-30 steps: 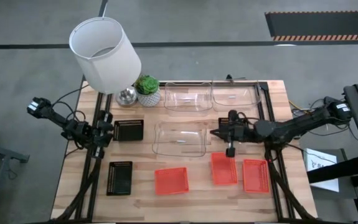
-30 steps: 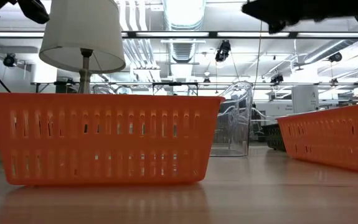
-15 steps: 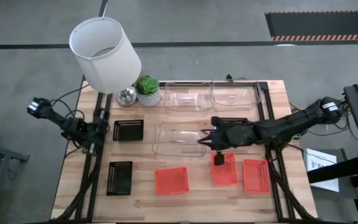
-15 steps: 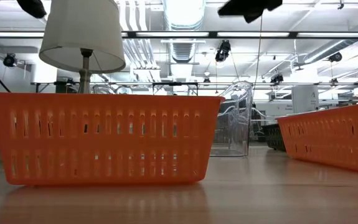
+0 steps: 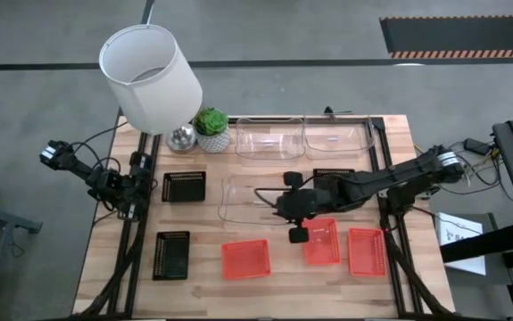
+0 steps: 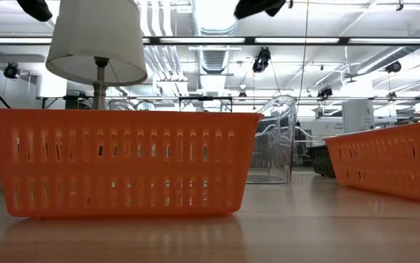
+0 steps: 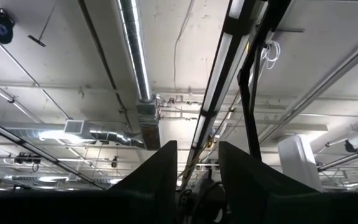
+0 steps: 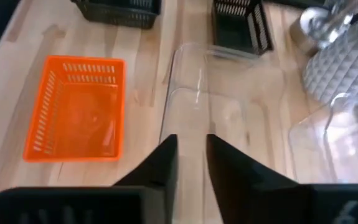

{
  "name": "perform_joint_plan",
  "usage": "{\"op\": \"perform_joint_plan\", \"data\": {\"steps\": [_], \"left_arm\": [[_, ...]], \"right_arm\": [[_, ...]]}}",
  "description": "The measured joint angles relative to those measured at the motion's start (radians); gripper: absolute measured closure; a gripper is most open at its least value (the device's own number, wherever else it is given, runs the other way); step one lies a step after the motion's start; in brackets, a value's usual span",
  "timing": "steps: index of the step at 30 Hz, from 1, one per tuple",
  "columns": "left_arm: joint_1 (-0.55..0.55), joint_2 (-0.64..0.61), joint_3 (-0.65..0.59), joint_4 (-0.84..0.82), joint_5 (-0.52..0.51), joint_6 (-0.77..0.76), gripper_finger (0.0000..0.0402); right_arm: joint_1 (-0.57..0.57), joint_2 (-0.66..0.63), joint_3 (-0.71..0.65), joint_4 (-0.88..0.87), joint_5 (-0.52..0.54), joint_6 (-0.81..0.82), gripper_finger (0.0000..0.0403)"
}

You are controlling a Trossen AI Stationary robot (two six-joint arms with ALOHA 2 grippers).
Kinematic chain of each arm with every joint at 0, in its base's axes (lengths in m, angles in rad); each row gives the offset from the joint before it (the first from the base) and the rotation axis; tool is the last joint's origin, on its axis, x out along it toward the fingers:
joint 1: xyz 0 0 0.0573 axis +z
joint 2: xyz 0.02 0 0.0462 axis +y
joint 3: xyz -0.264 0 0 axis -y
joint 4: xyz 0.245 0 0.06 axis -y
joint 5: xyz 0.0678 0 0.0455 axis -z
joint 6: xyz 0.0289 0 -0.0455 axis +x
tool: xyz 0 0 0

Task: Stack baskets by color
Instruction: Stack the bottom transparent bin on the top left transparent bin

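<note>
Next, my right gripper will go to the middle clear basket's front rim (image 5: 245, 221) (image 8: 166, 111), the long one facing the red baskets, and close there.
Three red baskets (image 5: 245, 259) (image 5: 321, 241) (image 5: 366, 251) sit flat in a row near the table's front edge. Two black baskets (image 5: 185, 186) (image 5: 171, 254) lie at the left, and a third (image 5: 338, 172) is partly under my right arm. Two clear baskets (image 5: 269, 138) (image 5: 335, 135) stand at the back, a third (image 5: 256, 198) in the middle. My right gripper (image 5: 285, 207) (image 8: 191, 155) hangs open and empty above the middle clear basket's right end, slanting down toward the table's left. My left gripper (image 5: 136, 192) (image 7: 197, 168) waits at the left edge, open, pointing up.
A white lampshade (image 5: 149, 78) on a metal base (image 5: 182, 136) and a small potted plant (image 5: 211, 127) stand at the back left. Black frame rails (image 5: 383, 169) run along both table sides. Bare wood shows between the black baskets and the red row.
My right gripper has swung toward the table's left, sinking a little and tipping from nearly level to slanting down. It now hangs over the middle clear basket's right end. The baskets lie where they were.
</note>
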Motion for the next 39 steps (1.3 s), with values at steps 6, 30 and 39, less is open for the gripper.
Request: {"op": "perform_joint_plan", "data": {"steps": [6,30,39], "left_arm": [[0.0,0.006,0.001,0.005,-0.013,0.001,0.03],[0.0,-0.066,0.012,0.004,-0.005,-0.006,0.03],[-0.001,-0.067,0.012,0.003,-0.005,-0.007,0.03]], "right_arm": [[-0.024,0.117,0.136,-0.081,0.001,0.067,0.0241],[-0.022,0.491,0.278,-0.131,-0.08,0.074,0.0193],[-0.063,0.53,0.278,-0.114,-0.106,0.055,0.0217]]}}
